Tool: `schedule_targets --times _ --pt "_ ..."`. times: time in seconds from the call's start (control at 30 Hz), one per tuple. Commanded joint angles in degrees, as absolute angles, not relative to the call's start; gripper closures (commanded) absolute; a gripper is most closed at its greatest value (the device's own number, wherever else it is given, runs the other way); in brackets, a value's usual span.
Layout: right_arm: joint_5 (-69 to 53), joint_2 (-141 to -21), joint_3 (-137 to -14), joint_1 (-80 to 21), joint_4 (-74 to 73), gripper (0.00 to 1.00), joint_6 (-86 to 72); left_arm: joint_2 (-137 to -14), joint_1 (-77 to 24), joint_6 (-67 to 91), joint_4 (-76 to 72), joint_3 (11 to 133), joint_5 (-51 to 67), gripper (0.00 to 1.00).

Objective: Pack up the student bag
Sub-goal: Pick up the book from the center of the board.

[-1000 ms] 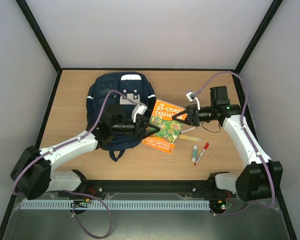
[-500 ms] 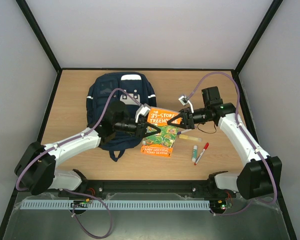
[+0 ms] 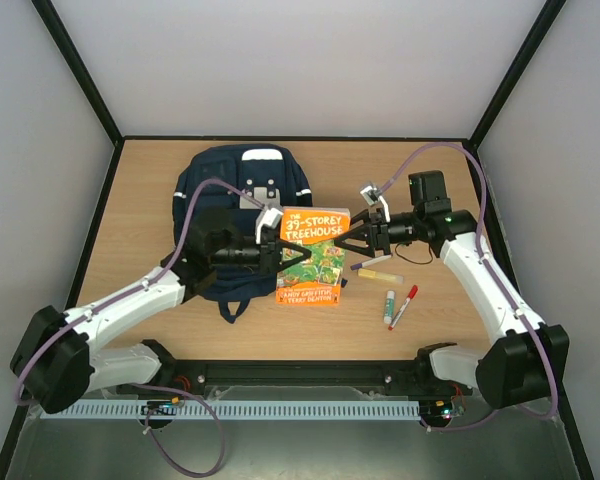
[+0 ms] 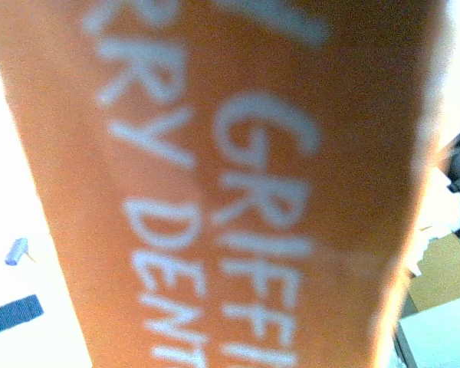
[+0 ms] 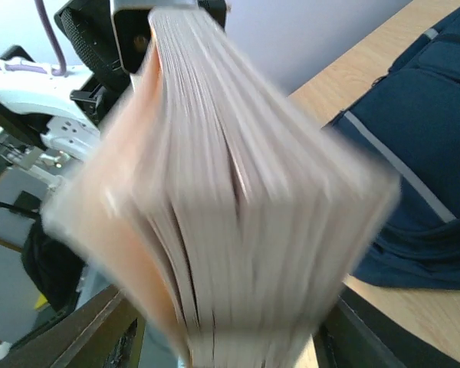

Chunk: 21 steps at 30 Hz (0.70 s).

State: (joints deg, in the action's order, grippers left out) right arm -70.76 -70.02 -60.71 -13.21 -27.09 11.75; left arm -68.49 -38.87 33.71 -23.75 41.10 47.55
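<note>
The robot's left gripper is busy at the orange book's edge, so its right gripper should grip the page edge (image 5: 238, 280) first and free the left gripper for the bag.
The student bag (image 3: 235, 200), navy with white stripes, lies flat at the back left of the table and also shows in the right wrist view (image 5: 422, 153). An orange book (image 3: 313, 260) is held up off the table just right of the bag, its cover facing up. My left gripper (image 3: 283, 256) is shut on the book's left edge, and the orange cover (image 4: 230, 192) fills the left wrist view and hides the fingers. My right gripper (image 3: 348, 243) is at the book's right edge. Its fingers (image 5: 100, 330) stand apart on either side of the page edge (image 5: 238, 215), with gaps showing.
Loose on the table right of the book lie a red marker (image 3: 404, 305), a green and white tube (image 3: 389, 306), a yellow stick (image 3: 380, 275) and a grey pen (image 3: 370, 263). Black rails border the table on three sides.
The book has tipped up from the table and shifted left toward the bag. My left gripper has shut on its left edge. My right gripper has let go and opened.
</note>
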Motion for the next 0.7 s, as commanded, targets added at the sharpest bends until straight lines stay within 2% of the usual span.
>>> schedule_targets --times 0.0,0.17,0.43,0.67 --pt "-77.6 -69.8 -59.2 -13.2 -25.3 0.44 9.5 -65.6 -37.9 36.7 -32.1 40.9 45.3 0.98" --pt "-80.2 -69.9 -59.2 -13.2 -25.5 0.46 9.9 -67.0 -37.9 38.0 -33.7 40.6 46.8 0.98" --pt "-79.1 -71.4 -58.3 -13.2 -24.5 0.45 8.9 -68.2 -37.9 40.4 -37.5 40.2 47.6 0.98" --pt "-79.1 -71.4 -57.9 -13.2 -23.4 0.63 7.5 -69.7 -37.9 40.5 -36.7 40.6 45.4 0.97"
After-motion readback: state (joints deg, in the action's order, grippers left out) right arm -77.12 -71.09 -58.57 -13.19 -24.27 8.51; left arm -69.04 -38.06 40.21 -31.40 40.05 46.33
